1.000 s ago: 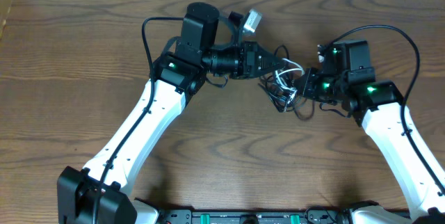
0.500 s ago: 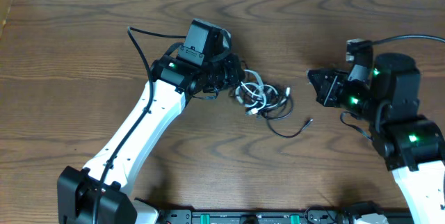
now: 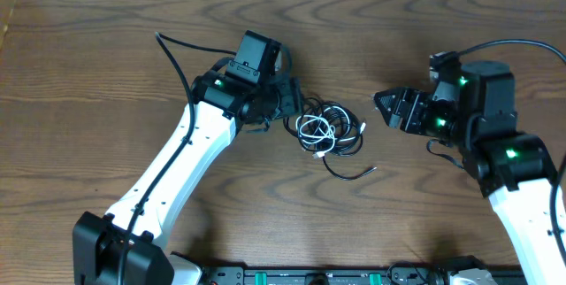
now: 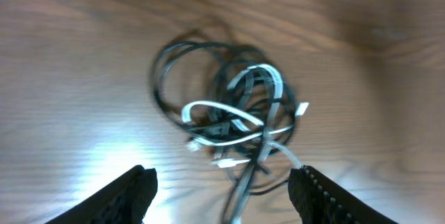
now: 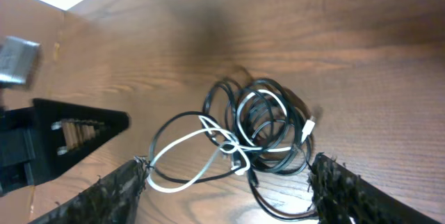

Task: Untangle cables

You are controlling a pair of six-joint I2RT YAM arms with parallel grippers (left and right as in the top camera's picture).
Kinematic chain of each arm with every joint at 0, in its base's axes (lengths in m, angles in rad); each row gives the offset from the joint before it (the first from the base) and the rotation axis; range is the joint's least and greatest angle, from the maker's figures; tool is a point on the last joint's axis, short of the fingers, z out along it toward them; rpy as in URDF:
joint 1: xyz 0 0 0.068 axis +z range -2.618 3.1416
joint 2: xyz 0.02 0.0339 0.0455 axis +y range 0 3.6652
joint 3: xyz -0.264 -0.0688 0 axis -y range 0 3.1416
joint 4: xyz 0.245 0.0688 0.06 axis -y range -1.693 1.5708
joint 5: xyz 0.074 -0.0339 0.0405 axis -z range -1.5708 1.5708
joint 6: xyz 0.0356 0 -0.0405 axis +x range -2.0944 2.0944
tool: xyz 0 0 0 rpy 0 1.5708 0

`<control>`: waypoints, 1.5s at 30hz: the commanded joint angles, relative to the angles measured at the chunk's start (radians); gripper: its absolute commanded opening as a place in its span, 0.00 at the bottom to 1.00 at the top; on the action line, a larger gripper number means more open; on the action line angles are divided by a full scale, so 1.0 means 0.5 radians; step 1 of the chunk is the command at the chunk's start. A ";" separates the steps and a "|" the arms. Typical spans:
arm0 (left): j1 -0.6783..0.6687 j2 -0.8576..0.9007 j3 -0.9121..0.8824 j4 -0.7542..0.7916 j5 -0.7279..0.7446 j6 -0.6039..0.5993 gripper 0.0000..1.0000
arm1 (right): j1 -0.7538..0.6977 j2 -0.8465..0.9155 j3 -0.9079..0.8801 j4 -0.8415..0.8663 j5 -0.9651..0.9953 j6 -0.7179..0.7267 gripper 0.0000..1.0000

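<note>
A black piece of cable and the white cord run together into the robot's left gripper, so it should take the black piece of cable (image 4: 254, 160) and the right gripper the white cord.
The cables (image 3: 327, 133) lie in one loose tangle on the wooden table, a white cord looped through several black ones, with a black tail (image 3: 352, 175) trailing toward the front. My left gripper (image 3: 296, 104) stands open just left of the tangle. The left wrist view shows the cables (image 4: 229, 120) ahead of the left gripper (image 4: 226, 197), with one black strand running down between its spread fingers and touching neither. My right gripper (image 3: 382, 109) is open to the right of the pile. In its wrist view the cables (image 5: 257, 126) sit ahead of the right gripper (image 5: 229, 190), and a white loop reaches close to the left finger.
A thick black lead (image 3: 177, 50) runs off the left arm at the back. The opposite arm's gripper (image 5: 69, 133) shows at the left of the right wrist view. Bare wooden tabletop (image 3: 106, 117) surrounds the tangle.
Both grippers, shut a second ago and close together on the tangle, have opened and moved apart. The tangle has dropped and now lies loose on the table between them.
</note>
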 commanded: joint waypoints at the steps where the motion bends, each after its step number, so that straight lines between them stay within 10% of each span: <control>1: -0.013 0.031 0.031 -0.035 -0.109 0.130 0.67 | -0.008 0.092 0.024 -0.008 0.008 -0.009 0.76; 13: -0.084 0.450 0.031 -0.015 -0.063 0.238 0.67 | -0.007 0.505 0.022 -0.043 -0.263 -0.050 0.78; 18: -0.083 0.544 0.031 -0.012 0.149 0.349 0.08 | 0.021 0.556 0.022 -0.021 -0.277 -0.077 0.79; 24: -0.083 0.467 0.034 0.012 0.243 0.357 0.08 | 0.089 0.556 0.022 0.005 -0.275 -0.078 0.81; 27: -0.083 0.372 0.046 0.011 0.247 0.439 0.17 | 0.127 0.556 0.022 0.021 -0.275 -0.078 0.82; 31: -0.083 0.248 0.046 0.002 0.246 0.633 0.66 | 0.139 0.556 0.022 0.042 -0.273 -0.093 0.82; 45: -0.083 0.475 0.014 0.020 0.201 0.752 0.69 | 0.139 0.556 0.022 0.069 -0.237 -0.092 0.83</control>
